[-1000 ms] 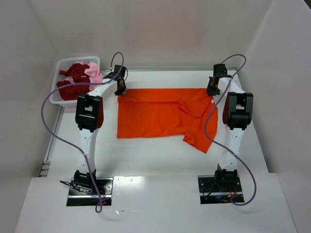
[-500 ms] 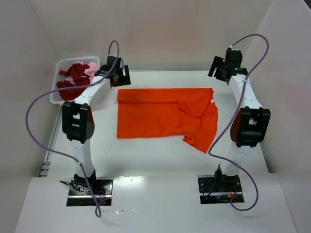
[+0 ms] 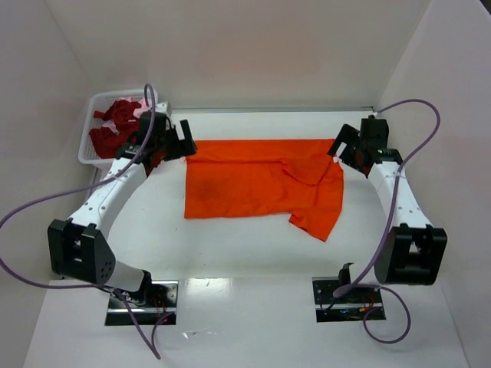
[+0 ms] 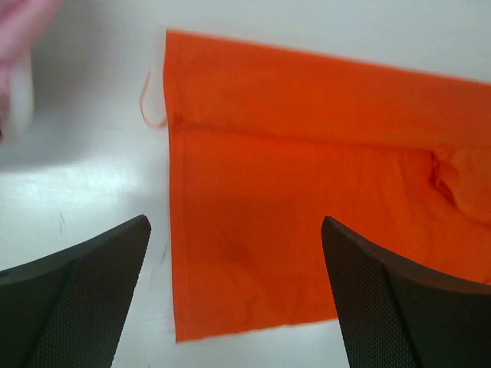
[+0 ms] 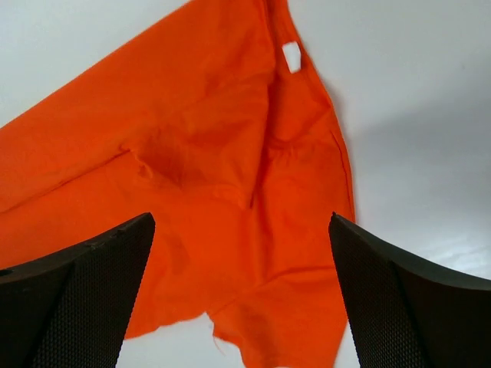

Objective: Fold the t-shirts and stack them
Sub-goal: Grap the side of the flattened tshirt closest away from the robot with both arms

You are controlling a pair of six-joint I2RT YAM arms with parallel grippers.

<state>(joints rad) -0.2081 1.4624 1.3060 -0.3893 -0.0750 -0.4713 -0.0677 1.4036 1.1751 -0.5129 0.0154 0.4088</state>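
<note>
My right gripper should grip the sleeve flap's outer edge (image 3: 338,214) (image 5: 341,295), near the seam where the sleeve joins the orange t-shirt.
A bright orange t-shirt (image 3: 261,184) lies folded in a wide band across the middle of the table, with a sleeve flap hanging off its near right corner. My left gripper (image 3: 175,142) hovers open just off the shirt's far left corner. In the left wrist view the orange t-shirt (image 4: 307,153) lies below the open left gripper (image 4: 235,224), which holds nothing. My right gripper (image 3: 347,147) hovers open by the far right corner. The right wrist view shows the orange t-shirt (image 5: 192,153) and its white label (image 5: 291,56) beneath the open right gripper (image 5: 242,218).
A white mesh basket (image 3: 93,103) stands at the far left corner holding dark red t-shirts (image 3: 115,126). A pink cloth (image 4: 19,31) shows at the left wrist view's top left. White walls close in the table on three sides.
Both grippers opened and let go of the orange t-shirt's far corners, then lifted away. Both arms swung outward and higher, and the shirt stayed flat.
</note>
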